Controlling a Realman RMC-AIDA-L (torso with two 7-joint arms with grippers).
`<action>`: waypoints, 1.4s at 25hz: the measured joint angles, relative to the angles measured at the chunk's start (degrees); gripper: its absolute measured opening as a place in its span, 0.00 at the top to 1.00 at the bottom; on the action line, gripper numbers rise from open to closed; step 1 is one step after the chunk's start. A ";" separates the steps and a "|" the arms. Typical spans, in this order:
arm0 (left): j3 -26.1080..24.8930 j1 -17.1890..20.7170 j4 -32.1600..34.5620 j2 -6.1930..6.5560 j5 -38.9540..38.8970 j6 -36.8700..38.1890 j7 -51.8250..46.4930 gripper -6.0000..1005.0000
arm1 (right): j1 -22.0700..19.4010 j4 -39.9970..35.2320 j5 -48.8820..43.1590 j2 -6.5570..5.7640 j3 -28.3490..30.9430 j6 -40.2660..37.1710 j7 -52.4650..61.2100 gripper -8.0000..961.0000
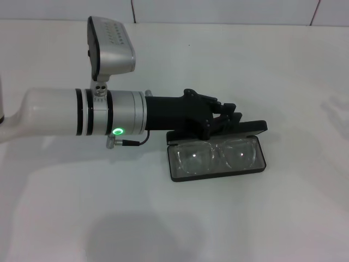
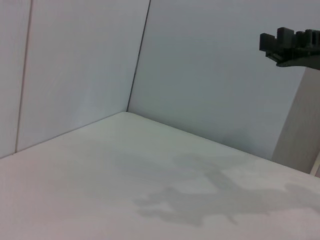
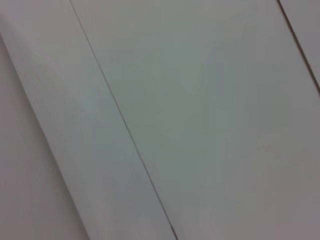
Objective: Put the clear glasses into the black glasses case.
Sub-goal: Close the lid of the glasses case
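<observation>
My left gripper is going to open once the lid is shut flat over the clear glasses in the case's tray [image 1: 222, 159].
In the head view the black glasses case [image 1: 217, 176] lies open on the white table, right of centre. The clear glasses [image 1: 218, 155] rest inside its tray, lens facing up. The case's lid [image 1: 255, 129] stands partly raised along the far side of the tray. My left arm reaches in from the left, and my left gripper [image 1: 229, 117] sits right at the lid's left half, black against black. Whether it touches the lid cannot be told. The left wrist view shows only my black toothed right gripper against the wall. My right gripper is out of the head view but shows at the upper right of the left wrist view.
The white table [image 1: 262, 218] runs back to a white panelled wall [image 1: 218, 11]. The left arm's white forearm [image 1: 60, 112] and its grey wrist camera housing [image 1: 112, 46] hang over the table's left half. The right wrist view shows only white wall panels [image 3: 200, 100].
</observation>
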 joint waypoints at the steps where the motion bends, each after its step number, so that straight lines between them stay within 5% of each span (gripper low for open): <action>1: 0.01 0.01 -0.12 0.00 0.00 -0.02 0.04 0.78 | 0.30 0.46 -0.38 -0.01 -0.05 0.00 -0.08 0.74; 27: 1.66 0.89 -2.11 -0.03 -0.15 -0.90 0.69 0.81 | 0.40 4.51 -1.08 0.10 -0.14 -2.43 -1.63 0.74; 35: 5.93 0.99 -1.78 -0.07 -0.11 -0.58 1.60 0.81 | 0.49 5.83 -1.03 0.10 -0.14 -3.07 -2.22 0.74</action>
